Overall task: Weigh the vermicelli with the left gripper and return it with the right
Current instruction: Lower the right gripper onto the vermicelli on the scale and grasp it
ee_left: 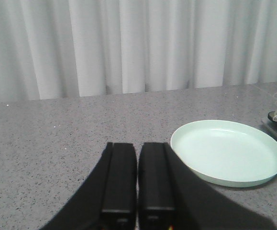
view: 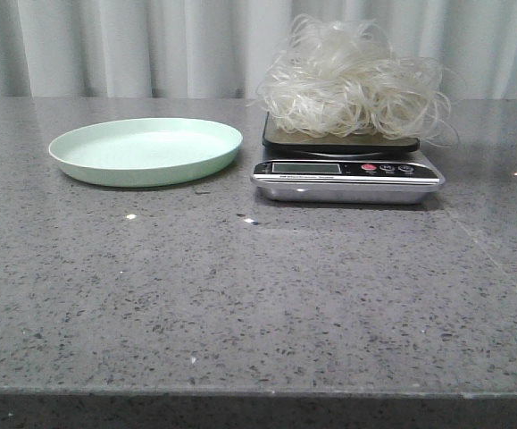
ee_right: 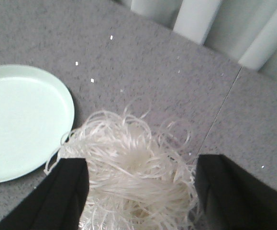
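I should next move my right gripper to the silver kitchen scale and take hold of the middle of the vermicelli (view: 351, 79) (ee_right: 136, 165) that is on it.
The vermicelli (view: 352, 80) is a fluffy whitish tangle lying on the platform of a silver kitchen scale (view: 347, 174) at the back right of the table. In the right wrist view my right gripper (ee_right: 140, 163) is open, its two black fingers on either side of the vermicelli (ee_right: 133, 143) and above it. My left gripper (ee_left: 138, 146) is shut and empty, held back from the mint-green plate (ee_left: 227, 151). The plate is empty. Neither gripper shows in the front view.
The plate (view: 146, 150) lies left of the scale on the grey speckled table. It also shows in the right wrist view (ee_right: 18, 120). A white curtain (view: 151, 45) hangs behind the table. The table's front edge (view: 240, 391) is near me.
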Controlling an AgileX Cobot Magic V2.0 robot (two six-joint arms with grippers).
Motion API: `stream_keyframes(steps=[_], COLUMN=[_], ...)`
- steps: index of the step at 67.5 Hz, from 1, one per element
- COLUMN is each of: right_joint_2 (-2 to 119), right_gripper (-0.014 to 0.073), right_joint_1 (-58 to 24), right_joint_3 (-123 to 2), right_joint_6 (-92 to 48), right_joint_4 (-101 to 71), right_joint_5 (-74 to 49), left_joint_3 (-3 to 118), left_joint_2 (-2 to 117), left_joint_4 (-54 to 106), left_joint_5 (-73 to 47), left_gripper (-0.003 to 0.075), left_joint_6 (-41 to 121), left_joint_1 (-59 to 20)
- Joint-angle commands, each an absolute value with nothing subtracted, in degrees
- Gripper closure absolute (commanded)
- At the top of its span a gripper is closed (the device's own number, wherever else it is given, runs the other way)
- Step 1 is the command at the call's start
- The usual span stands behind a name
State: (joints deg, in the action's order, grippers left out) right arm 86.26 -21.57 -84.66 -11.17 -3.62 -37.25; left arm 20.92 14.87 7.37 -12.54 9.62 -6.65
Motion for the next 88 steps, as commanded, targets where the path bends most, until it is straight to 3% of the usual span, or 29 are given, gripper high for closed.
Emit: stream_keyframes(steps=[1, 38, 43, 56, 88], right_joint_2=[87.9, 100.2, 100.4, 100.3, 92.0], right_gripper=[0.0018, 0.0015, 0.0081, 0.0457, 0.0443], right_joint_1=[-21.6, -21.6, -21.6, -21.6, -21.6], right_joint_3=[-87.8, -87.9, -87.9, -87.9, -88.0], right_joint_6=[-12.2, -12.2, -12.2, -12.2, -12.2], right_joint_4=[-3.9, -2.6, -2.4, -2.3, -2.3], right_joint_5=[-37.1, -42.4, -42.6, -42.8, -42.8], left_joint_3=[22.4, 22.4, 22.4, 22.4, 22.4], left_joint_2=[15.4, 15.4, 15.4, 15.4, 15.4], left_joint_4=[8.0, 8.0, 8.0, 8.0, 8.0], left_joint_5=[-7.4, -7.4, -7.4, -7.4, -7.4], left_gripper=[0.0584, 0.0584, 0.0584, 0.0584, 0.0584], left_joint_6=[9.0, 9.0, 9.0, 9.0, 9.0], left_joint_1=[-6.6, -6.6, -6.6, -6.6, -6.6])
